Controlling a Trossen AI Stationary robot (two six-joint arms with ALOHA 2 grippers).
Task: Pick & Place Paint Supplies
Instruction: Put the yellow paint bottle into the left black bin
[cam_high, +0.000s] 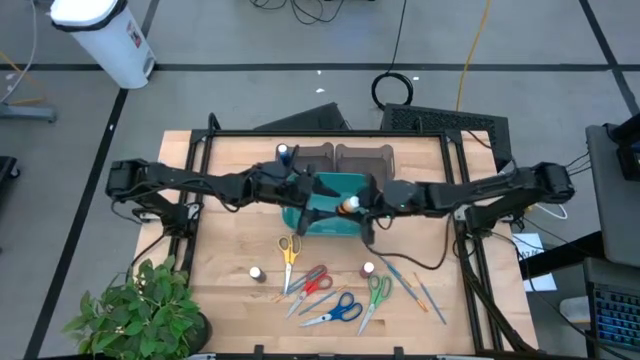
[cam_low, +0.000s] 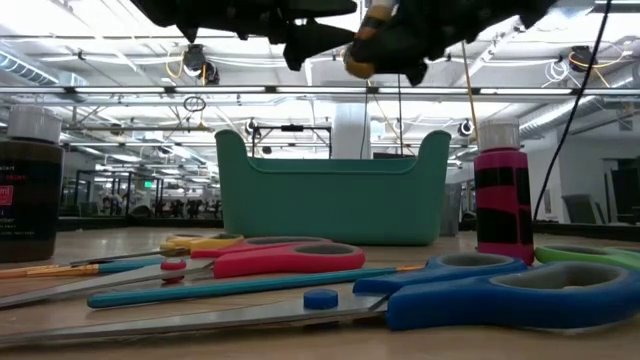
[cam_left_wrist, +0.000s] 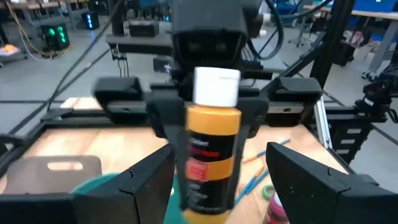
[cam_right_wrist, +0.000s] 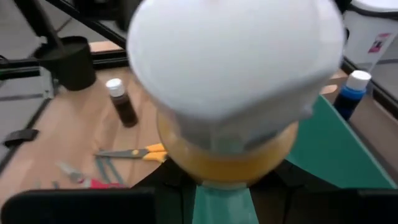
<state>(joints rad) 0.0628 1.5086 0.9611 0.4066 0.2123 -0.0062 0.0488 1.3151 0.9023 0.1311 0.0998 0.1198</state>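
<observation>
The amber bottle's white cap leans toward my right gripper, so next my left gripper takes the bottle's body (cam_left_wrist: 212, 149) and straightens it before carrying it toward the left black bin.
An amber paint bottle (cam_left_wrist: 211, 155) with a white cap hangs over the teal bin (cam_high: 322, 222) at mid-table, and my right gripper (cam_high: 354, 206) is shut on it. My left gripper (cam_left_wrist: 219, 154) comes in from the table's left and is open. Its two fingers stand on either side of the bottle without touching it. A blue bottle (cam_high: 284, 152) stands beyond the bin. A dark bottle (cam_high: 257, 272) and a pink-and-black bottle (cam_high: 368, 269) stand on the near table. Blue and orange brushes (cam_high: 415, 285) lie at the near right. My right gripper pinches the amber bottle's lower body (cam_left_wrist: 211, 119), just above its base, between its two fingers (cam_left_wrist: 163, 115). The fingers come in about level from the table's right. The bottle is lifted clear above the teal bin, roughly upright with its cap up.
Yellow (cam_high: 288, 250), red (cam_high: 315, 280), blue (cam_high: 340, 310) and green (cam_high: 378, 290) scissors lie on the near table. Two brown trays (cam_high: 340, 156) sit behind the bin. A potted plant (cam_high: 135, 310) fills the near left corner.
</observation>
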